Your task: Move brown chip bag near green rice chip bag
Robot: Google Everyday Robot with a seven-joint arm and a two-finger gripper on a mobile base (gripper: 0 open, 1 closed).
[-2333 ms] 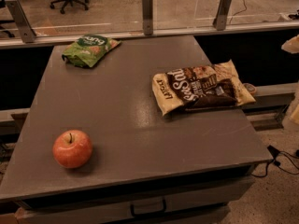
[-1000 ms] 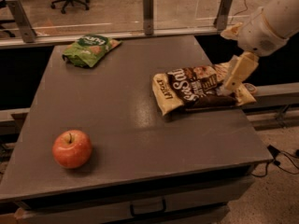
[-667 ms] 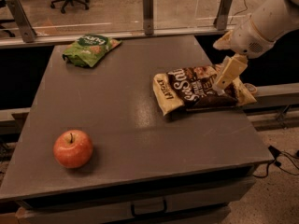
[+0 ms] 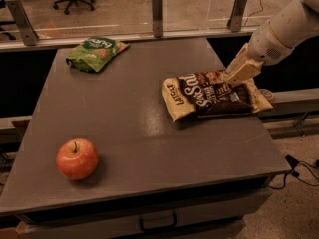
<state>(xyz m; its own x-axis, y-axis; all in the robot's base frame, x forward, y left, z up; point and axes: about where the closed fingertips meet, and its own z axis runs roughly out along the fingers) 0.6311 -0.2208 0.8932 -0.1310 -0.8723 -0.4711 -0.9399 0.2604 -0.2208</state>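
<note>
Next, my gripper opens wide and pinches the bag's middle (image 4: 220,96) before lifting it, as its closed fingers are at the far edge of the flat brown chip bag.
The brown chip bag (image 4: 212,94), dark brown and cream with big white lettering, lies flat near the right edge of the grey table (image 4: 129,123). The green rice chip bag (image 4: 94,53) lies at the table's far left corner, well apart from it. My gripper (image 4: 241,69) comes in from the upper right on a white arm (image 4: 284,30) and hangs just over the brown bag's far right part, touching or nearly touching its top edge.
A red apple (image 4: 77,159) sits at the table's front left. A glass barrier with metal posts (image 4: 157,7) runs behind the table. Office chairs stand beyond it. The table's right edge is close to the brown bag.
The arm came into view from the right and the gripper has moved left and down onto the brown bag's far right end. The bags and the apple have not moved.
</note>
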